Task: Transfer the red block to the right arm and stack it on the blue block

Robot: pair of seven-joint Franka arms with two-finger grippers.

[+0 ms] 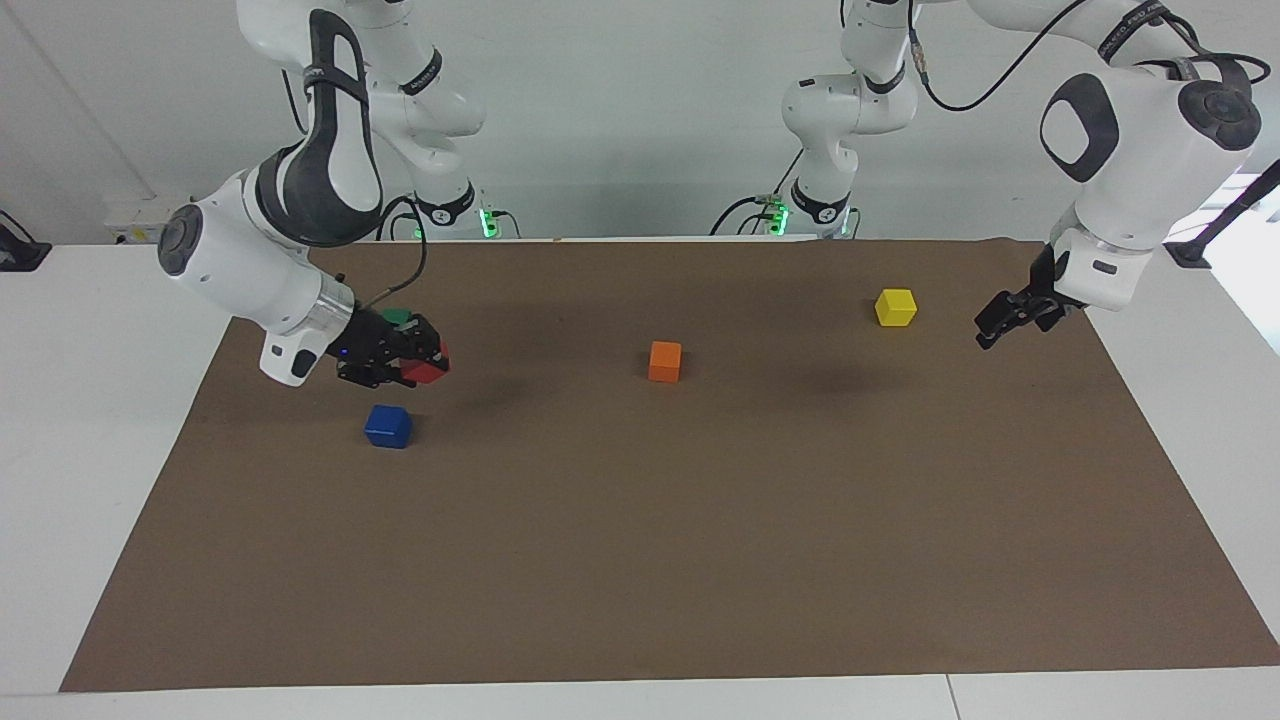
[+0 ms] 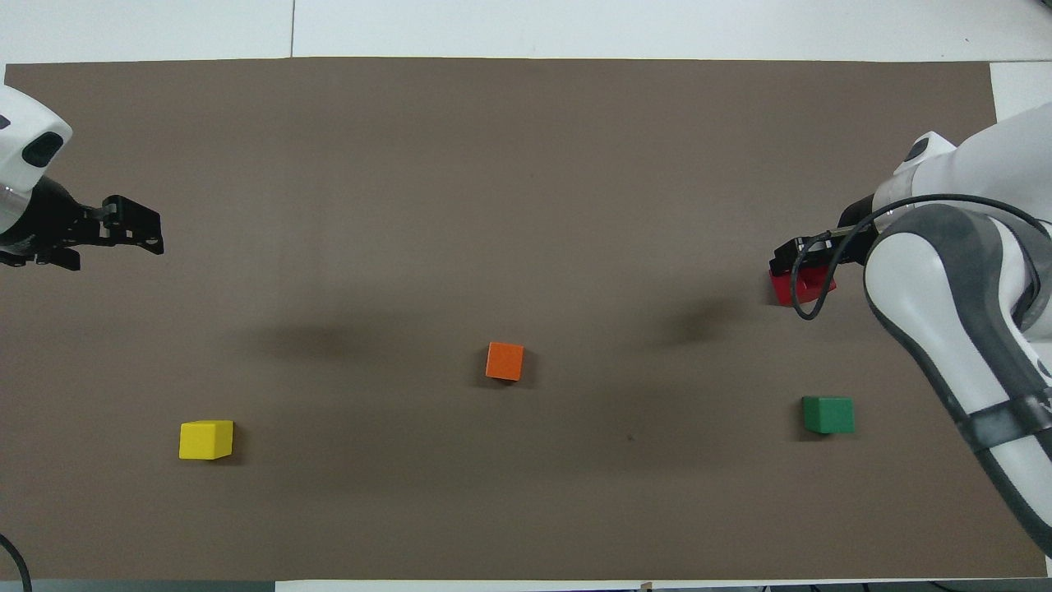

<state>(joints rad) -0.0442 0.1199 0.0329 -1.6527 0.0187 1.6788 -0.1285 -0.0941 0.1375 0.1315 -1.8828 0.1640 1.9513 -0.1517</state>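
Next, I release the red block from my right gripper on top of the blue block, which is straight [image 2: 823, 277] beyond the green block.
My right gripper [image 1: 420, 360] is shut on the red block [image 1: 431, 373] and holds it above the mat, close to the blue block [image 1: 388, 426] but not touching it. The blue block rests on the brown mat [image 1: 640, 560] toward the right arm's end. In the overhead view the right gripper [image 2: 804, 265] holds the red block [image 2: 787, 291], and the blue block is hidden under the arm. My left gripper [image 1: 992, 330] hangs empty in the air over the mat's edge at the left arm's end, beside the yellow block; it also shows in the overhead view [image 2: 152, 232].
An orange block [image 1: 664, 361] lies mid-mat. A yellow block [image 1: 895, 307] lies toward the left arm's end. A green block [image 2: 828, 414] lies nearer the robots than the red block; in the facing view the right gripper mostly covers it [image 1: 397, 315].
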